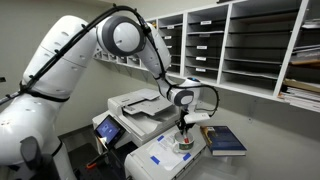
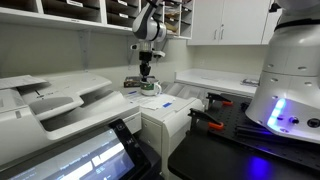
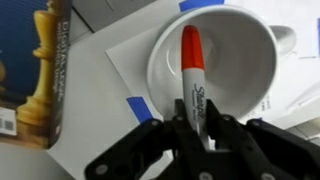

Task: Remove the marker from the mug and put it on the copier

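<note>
I will use my gripper to set the marker, now upright and still partly inside the mug, down between the taped sheet and the machine's edge [image 1: 143,151] near the blue screen.
In the wrist view the marker [image 3: 193,68], grey-barrelled with a red cap, stands upright between my gripper's [image 3: 197,125] fingers, which are shut on its barrel. Its red end points into the white mug [image 3: 245,55] just beyond it. In both exterior views the gripper [image 1: 182,123] [image 2: 146,72] hangs straight down just above the mug [image 1: 185,144] [image 2: 150,88], which stands on the lower flat-topped white machine [image 1: 160,160]. The copier [image 1: 140,104] [image 2: 60,95], with its sloped feeder tray, stands beside that machine.
A blue book with a chess piece on its cover [image 3: 40,75] [image 1: 226,140] lies next to the mug. The mug rests on a white sheet fixed with blue tape [image 3: 140,105]. Wall shelves [image 1: 240,40] run above and behind.
</note>
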`<state>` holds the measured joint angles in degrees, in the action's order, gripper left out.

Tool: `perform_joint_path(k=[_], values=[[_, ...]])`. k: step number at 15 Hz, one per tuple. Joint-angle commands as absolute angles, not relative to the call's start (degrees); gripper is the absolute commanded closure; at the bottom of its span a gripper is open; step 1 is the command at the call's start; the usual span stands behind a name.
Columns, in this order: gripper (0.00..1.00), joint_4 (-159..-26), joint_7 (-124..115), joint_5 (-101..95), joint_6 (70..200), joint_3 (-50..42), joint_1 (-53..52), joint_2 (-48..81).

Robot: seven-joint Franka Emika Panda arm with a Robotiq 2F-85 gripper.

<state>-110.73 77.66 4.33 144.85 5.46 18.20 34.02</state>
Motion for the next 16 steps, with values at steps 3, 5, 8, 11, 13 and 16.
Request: perform_joint_path(k=[3,5,8,11,13,16], values=[[0.94,-114.74,66.24,-1.46,134.54,0.57,12.8,23.24],[0.94,-114.98,58.64,-6.26,127.27,-0.68,9.83,20.04],[0.94,-116.23,55.06,-8.52,120.61,1.4,7.02,18.0],[0.94,-118.31,56.68,-8.42,119.36,3.77,4.21,19.41],[0.94,-120.44,56.52,-9.29,121.78,4.83,2.66,20.4],[0.94,-121.8,46.5,-13.8,124.93,3.8,0.04,22.07]])
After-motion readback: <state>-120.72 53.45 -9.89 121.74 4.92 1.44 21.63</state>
